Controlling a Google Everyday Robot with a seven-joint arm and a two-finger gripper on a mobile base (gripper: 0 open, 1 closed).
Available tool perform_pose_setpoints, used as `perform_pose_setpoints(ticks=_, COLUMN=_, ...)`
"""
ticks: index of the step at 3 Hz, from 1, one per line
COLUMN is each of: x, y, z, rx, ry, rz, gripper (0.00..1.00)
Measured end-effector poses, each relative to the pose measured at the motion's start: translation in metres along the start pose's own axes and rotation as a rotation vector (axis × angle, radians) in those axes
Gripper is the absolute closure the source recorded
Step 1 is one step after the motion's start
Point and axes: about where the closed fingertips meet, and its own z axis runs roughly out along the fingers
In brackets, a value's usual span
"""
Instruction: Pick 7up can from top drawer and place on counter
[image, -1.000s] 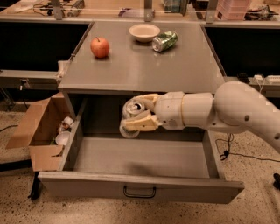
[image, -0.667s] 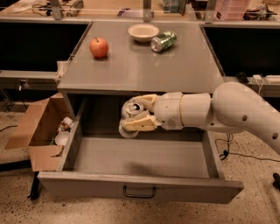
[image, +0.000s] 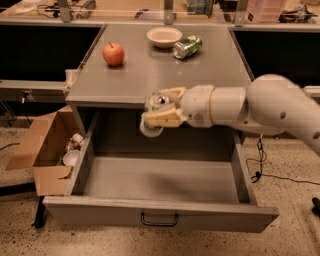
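Observation:
Next, my gripper lets go of the 7up can on the counter (image: 179, 82) in front of the greener dented can.
My gripper (image: 159, 111) is shut on the 7up can (image: 154, 115), a pale silver can with its silver top showing between the cream fingers (image: 161, 119). It holds the can in the air above the open top drawer (image: 160, 180), just in front of the counter's front edge. The drawer's grey bottom is bare, and its black wire handle (image: 159, 219) is on the front panel. The counter (image: 150, 75) is the flat grey cabinet top behind the can.
On the counter stand a red apple (image: 113, 53), a white bowl (image: 164, 36) and a greener dented can (image: 187, 47) lying on its side. An open cardboard box (image: 45, 150) with trash sits on the floor left of the drawer. A cable (image: 260, 170) hangs at the right.
My gripper has risen with the 7up can, from low inside the drawer opening up to the level of the counter's front edge.

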Motion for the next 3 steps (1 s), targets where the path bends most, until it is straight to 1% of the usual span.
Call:
perform_pose_setpoints(ticks=1, x=-0.036, y=-0.063, z=-0.018, rx=0.110, ry=-0.023, rz=0.031, gripper=1.00)
perform_pose_setpoints(ticks=2, x=-0.050, y=-0.112, z=-0.030, rx=0.198, ry=-0.027, rz=0.076, gripper=1.00)
perform_pose_setpoints(ticks=3, x=-0.044, y=-0.152, z=-0.030, rx=0.255, ry=0.007, rz=0.141, gripper=1.00)
